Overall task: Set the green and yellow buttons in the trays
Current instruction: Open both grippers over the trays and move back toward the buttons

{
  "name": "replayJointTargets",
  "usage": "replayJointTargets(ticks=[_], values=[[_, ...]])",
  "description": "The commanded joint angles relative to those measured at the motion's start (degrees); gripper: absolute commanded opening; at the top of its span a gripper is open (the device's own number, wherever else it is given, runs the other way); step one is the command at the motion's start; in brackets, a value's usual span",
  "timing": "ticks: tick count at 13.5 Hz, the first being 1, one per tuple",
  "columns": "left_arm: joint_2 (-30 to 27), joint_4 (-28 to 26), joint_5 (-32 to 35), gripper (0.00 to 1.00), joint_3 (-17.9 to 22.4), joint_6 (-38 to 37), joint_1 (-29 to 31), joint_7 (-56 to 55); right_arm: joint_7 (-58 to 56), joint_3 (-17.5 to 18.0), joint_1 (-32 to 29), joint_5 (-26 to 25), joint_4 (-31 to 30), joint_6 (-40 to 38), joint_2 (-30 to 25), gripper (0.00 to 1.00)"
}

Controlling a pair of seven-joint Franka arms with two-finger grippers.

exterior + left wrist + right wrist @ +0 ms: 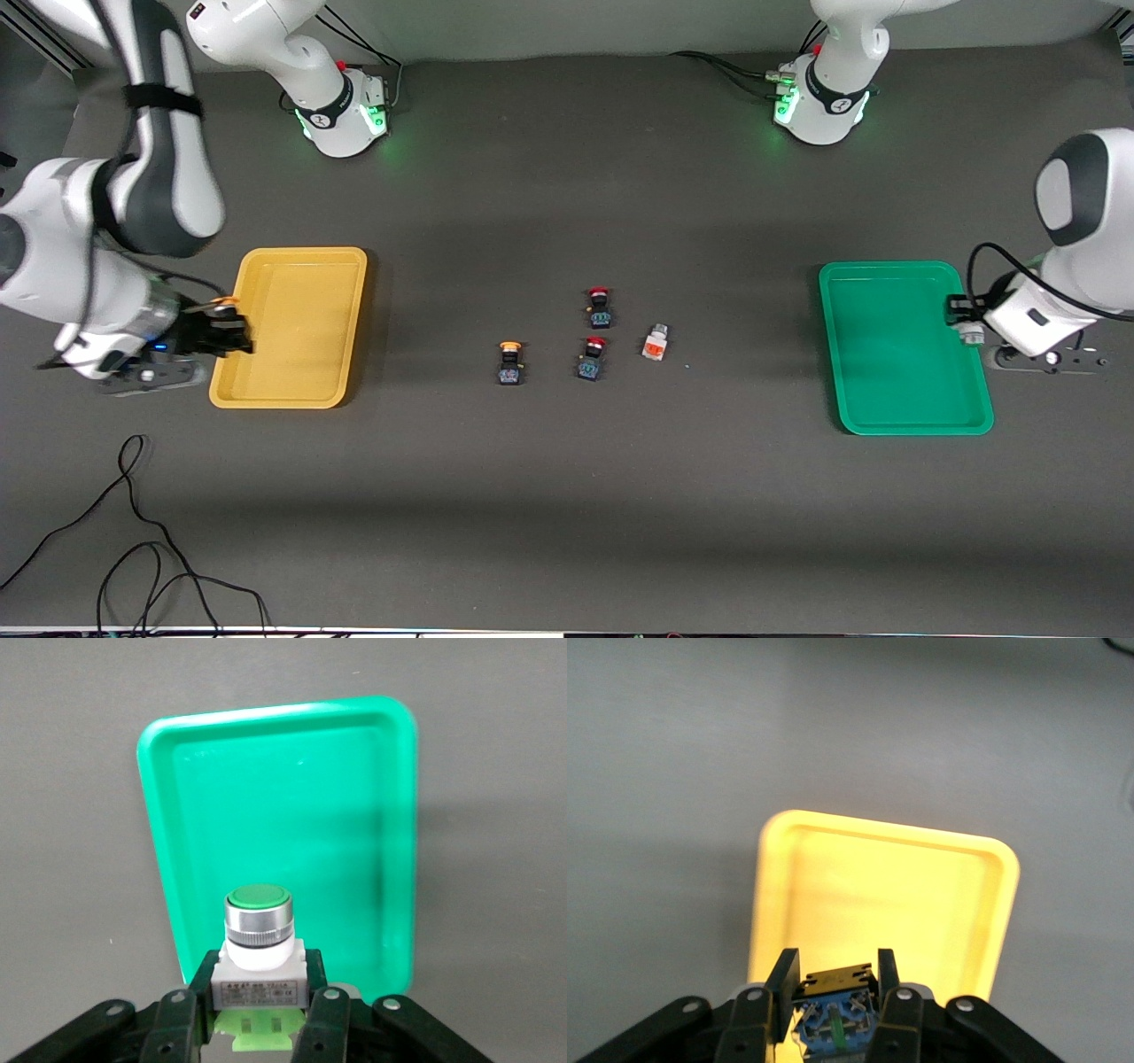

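My left gripper needs to set the green-faced white button down on the green tray's bottom (931, 357) (251, 908), toward the tray's edge under that gripper.
My left gripper (959, 319) is shut on the green-faced white button (258, 950) and holds it over the edge of the green tray (895, 346) toward the left arm's end of the table; that tray (292, 806) holds nothing. My right gripper (232, 326) is shut on a yellow-capped black button (838, 1003), its cap (226, 302) showing, over the edge of the yellow tray (301, 319), which also holds nothing (877, 895). Another yellow-capped button (509, 361) and the orange-faced white block (656, 343) rest mid-table.
Two red-capped black buttons (600, 307) (593, 357) stand between the yellow-capped button and the white block. Black cables (142, 549) lie on the table nearest the front camera at the right arm's end. The arm bases stand along the table's back edge.
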Motion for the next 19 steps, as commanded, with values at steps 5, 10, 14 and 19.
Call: replayJointTargets(ticks=[5, 10, 14, 19], values=[[6.44, -14.49, 0.59, 0.00, -0.82, 25.19, 7.78, 7.00, -27.84, -1.32, -3.56, 27.58, -15.83, 21.57, 13.62, 0.37], [12.43, -14.75, 0.50, 0.00, -0.91, 31.19, 9.27, 6.91, -34.04, -1.06, -3.47, 38.19, -14.52, 21.05, 18.48, 0.96], [13.93, -14.23, 0.50, 0.00, -0.91, 32.43, 9.19, 7.09, -33.51, -2.98, -2.34, 36.87, -10.92, 17.28, 17.34, 1.00], [10.79, -12.13, 0.50, 0.91, -1.52, 27.10, 8.22, 8.93, -12.99, -7.48, -0.05, 15.19, 10.84, -5.35, 17.34, 1.00]])
